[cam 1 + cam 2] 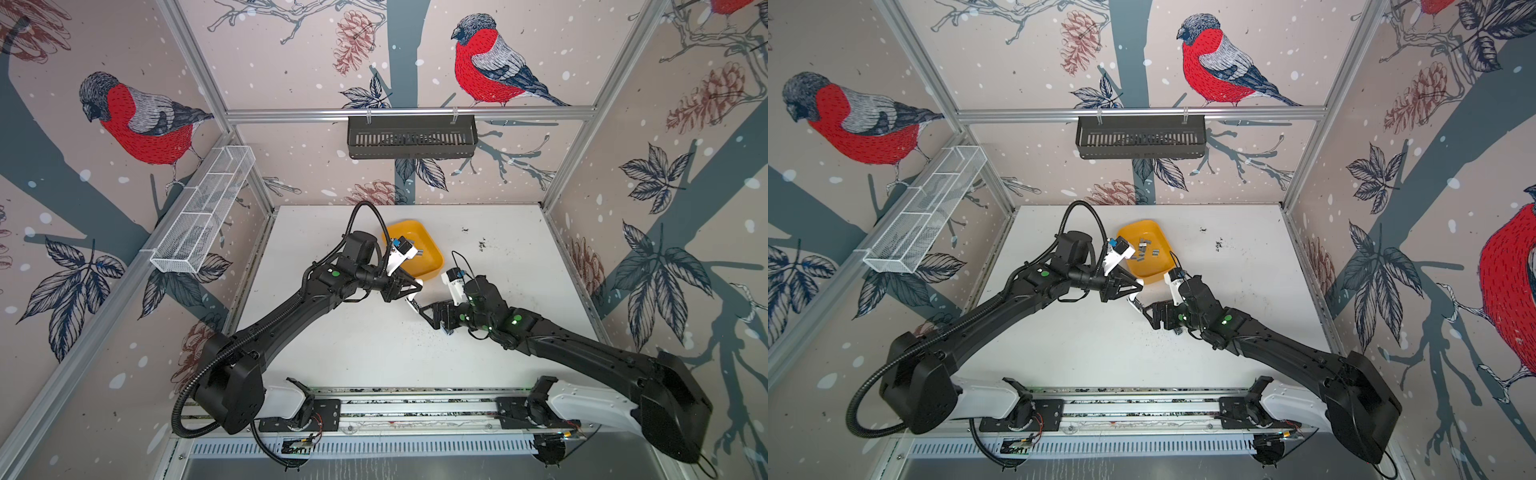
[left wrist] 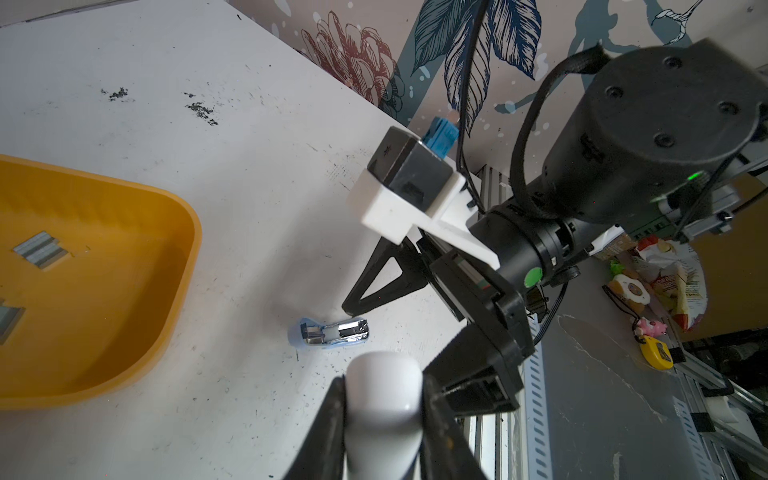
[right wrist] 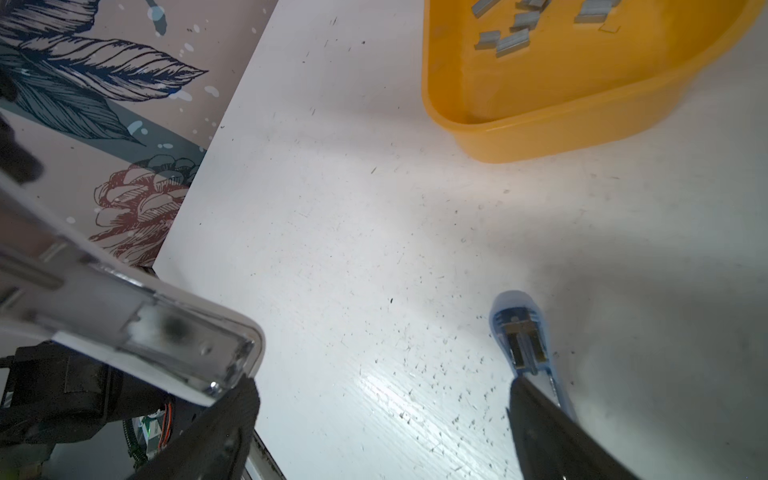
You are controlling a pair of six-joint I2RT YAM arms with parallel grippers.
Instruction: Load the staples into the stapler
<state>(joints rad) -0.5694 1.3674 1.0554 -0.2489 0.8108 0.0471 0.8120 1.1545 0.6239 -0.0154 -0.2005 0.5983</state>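
The middle [image 1: 412, 298] [image 3: 80, 284] of the stapler's white upper arm, just below my left gripper's fingers, should be gripped next by my right gripper.
A light-blue stapler [image 3: 521, 332] lies on the white table. My left gripper [image 2: 384, 382] is shut on a white stapler, holding it lifted; its metal underside [image 3: 166, 332] shows in the right wrist view. My right gripper [image 3: 382, 395] stands open just beside it, one finger under the raised white stapler and one over the blue one. Both grippers [image 1: 409, 291] [image 1: 428, 311] meet at mid-table. The staples [image 1: 1144, 251] [image 3: 511, 41] [image 2: 39, 249] lie as several small grey strips in the yellow tray [image 1: 1152, 272].
The yellow tray [image 1: 432, 266] sits just behind both grippers. A black basket [image 1: 411, 137] hangs on the back wall and a white wire basket [image 1: 203, 212] on the left wall. The arms' mounting rail [image 1: 374, 411] runs along the table's front edge.
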